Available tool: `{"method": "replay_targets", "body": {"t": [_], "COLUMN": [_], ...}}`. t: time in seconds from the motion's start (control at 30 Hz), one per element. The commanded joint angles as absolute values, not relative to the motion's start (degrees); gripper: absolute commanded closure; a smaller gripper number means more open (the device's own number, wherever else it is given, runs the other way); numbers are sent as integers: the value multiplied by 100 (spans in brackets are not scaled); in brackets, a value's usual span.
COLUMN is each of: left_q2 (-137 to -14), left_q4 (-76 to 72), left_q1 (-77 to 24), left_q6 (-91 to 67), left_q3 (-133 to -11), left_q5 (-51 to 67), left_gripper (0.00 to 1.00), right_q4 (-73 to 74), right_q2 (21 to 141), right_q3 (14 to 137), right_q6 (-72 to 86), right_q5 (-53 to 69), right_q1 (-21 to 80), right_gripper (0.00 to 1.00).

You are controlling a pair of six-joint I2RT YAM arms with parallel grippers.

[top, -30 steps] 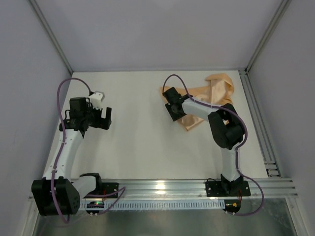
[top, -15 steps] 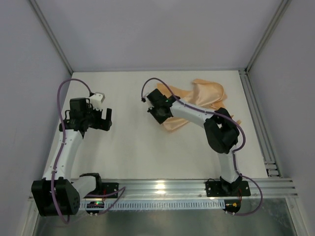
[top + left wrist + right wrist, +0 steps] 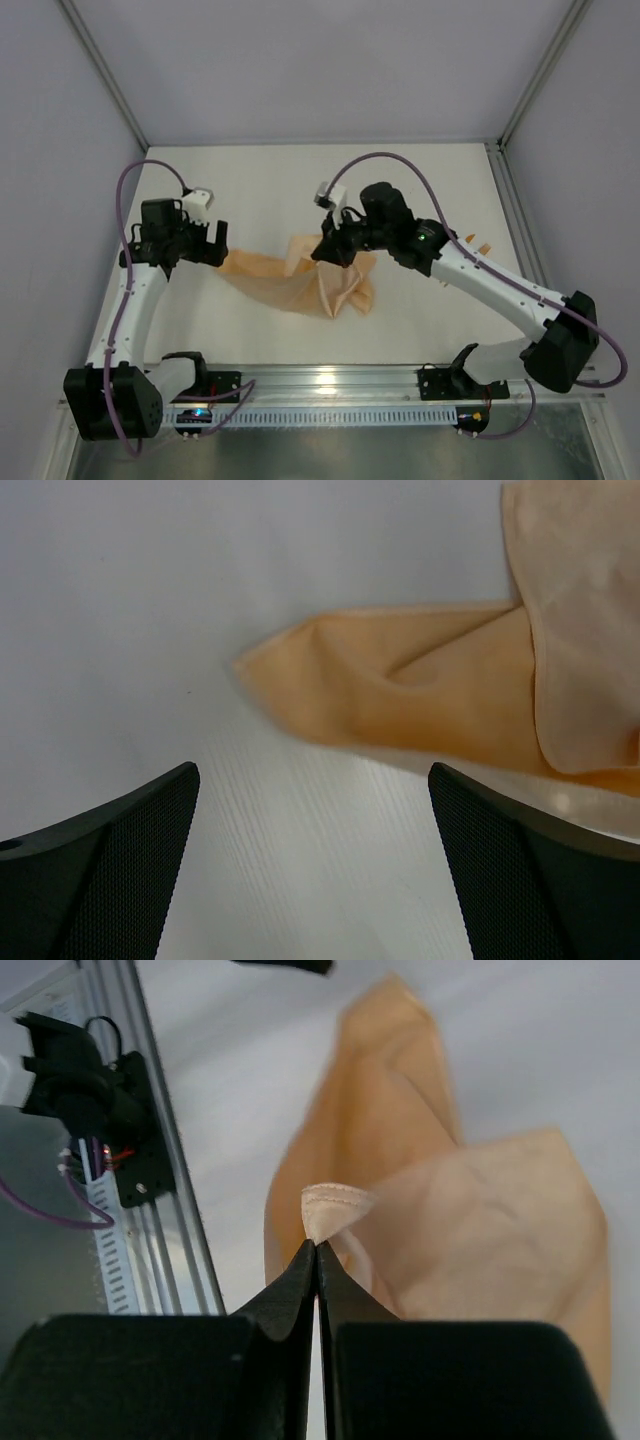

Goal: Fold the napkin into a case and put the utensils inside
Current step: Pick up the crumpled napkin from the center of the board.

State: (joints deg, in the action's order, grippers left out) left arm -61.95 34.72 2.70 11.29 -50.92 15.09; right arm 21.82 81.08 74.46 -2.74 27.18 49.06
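I will next close my left gripper on the loose pointed end (image 3: pixel 221 269) (image 3: pixel 248 672) of the peach-orange napkin, the end farthest from my right gripper.
The peach-orange napkin (image 3: pixel 300 280) lies crumpled across the middle of the white table, one pointed end reaching left. My right gripper (image 3: pixel 326 250) is shut on a stitched corner of the napkin (image 3: pixel 335 1210), which hangs from the closed tips (image 3: pixel 318 1247). My left gripper (image 3: pixel 207 243) stands open just left of the napkin's pointed end (image 3: pixel 300 675), with only bare table between its fingers (image 3: pixel 120 870). Two small orange pieces, likely the utensils (image 3: pixel 472 239), peek out beside the right forearm at the right; most of them is hidden.
An aluminium rail (image 3: pixel 528 250) runs along the table's right edge and another rail (image 3: pixel 330 378) along the front, also seen in the right wrist view (image 3: pixel 165 1200). Grey walls enclose the back and sides.
The right gripper shut on the napkin at the back right and swung left and forward, dragging the cloth to the table's middle. The left arm has not moved.
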Motion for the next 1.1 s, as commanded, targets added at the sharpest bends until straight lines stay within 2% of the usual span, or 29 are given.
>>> {"method": "replay_targets", "body": {"t": [0.0,0.1,0.17,0.27,0.33,0.47,0.63,0.77,1.0,1.03,1.07], "left_q2": [-6336,-6556,-6679,-6715,-6636,-6451,-6547,-7082,-8322,-8419,-8550], "left_q4": [3655,3761,3902,4752,5349,4572,4571,3615,3611,3638,3673], "left_q1": [272,194,80,-184,-403,-519,-510,-510,-396,-387,-378], "left_q6": [1361,1643,2177,3661,4601,5368,6160,5951,6002,6133,6178], "left_q3": [-5396,-5423,-5379,-5212,-4906,-4167,-4096,-4261,-4746,-4720,-4711], "left_q5": [2108,2618,2881,3426,3044,1645,1363,1003,748,686,633], "left_gripper": [2,10,12,14,10,11,12,12,23,27,40], "right_q4": [1575,1520,1538,1486,1398,1152,1134,1221,1309,1310,1344], "right_q2": [7377,6593,6399,6477,6618,6820,7092,7260,7198,7198,7207], "right_q3": [5913,5066,4852,4720,4694,4650,4789,4913,5089,5106,5124], "right_q6": [640,1079,1160,1318,1397,1555,1450,1345,1195,1195,1187], "right_q5": [3155,2884,2795,2734,2576,2724,2769,2812,2883,2883,2883], "right_q1": [4054,3350,3156,3068,2989,2620,2514,2487,2365,2329,2303], "right_gripper": [97,97,97,97,97,97,97,97,97,97,97]}}
